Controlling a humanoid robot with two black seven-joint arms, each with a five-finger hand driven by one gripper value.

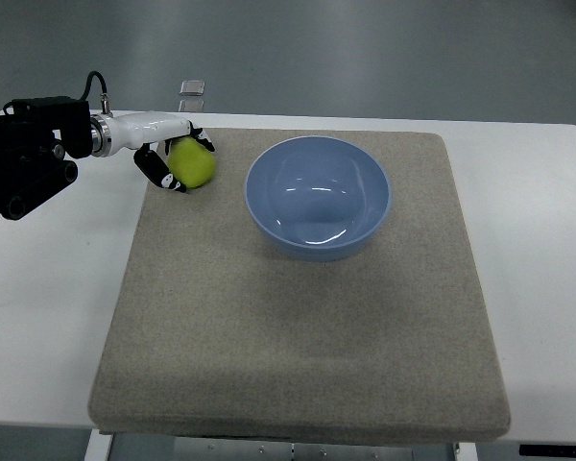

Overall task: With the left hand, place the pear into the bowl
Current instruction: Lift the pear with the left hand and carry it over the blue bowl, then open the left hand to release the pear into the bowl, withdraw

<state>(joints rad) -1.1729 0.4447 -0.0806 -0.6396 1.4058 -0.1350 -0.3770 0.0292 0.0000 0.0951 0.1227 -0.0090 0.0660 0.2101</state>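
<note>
The robot's left gripper will release the pear inside the light blue bowl (319, 221), against the near side of the bowl.
A yellow-green pear (191, 162) lies on the grey mat's far left part. My left hand (169, 154) comes in from the left edge and its fingers curl around the pear's left side, touching it. The pear looks to rest on the mat. A light blue bowl (318, 197) stands empty to the right of the pear, a short gap away. The right arm does not show.
The grey mat (298, 365) covers most of the white table (528, 288). A small clear object (193, 87) lies on the floor beyond the table's far edge. The black forearm (29, 154) hangs over the table's left part.
</note>
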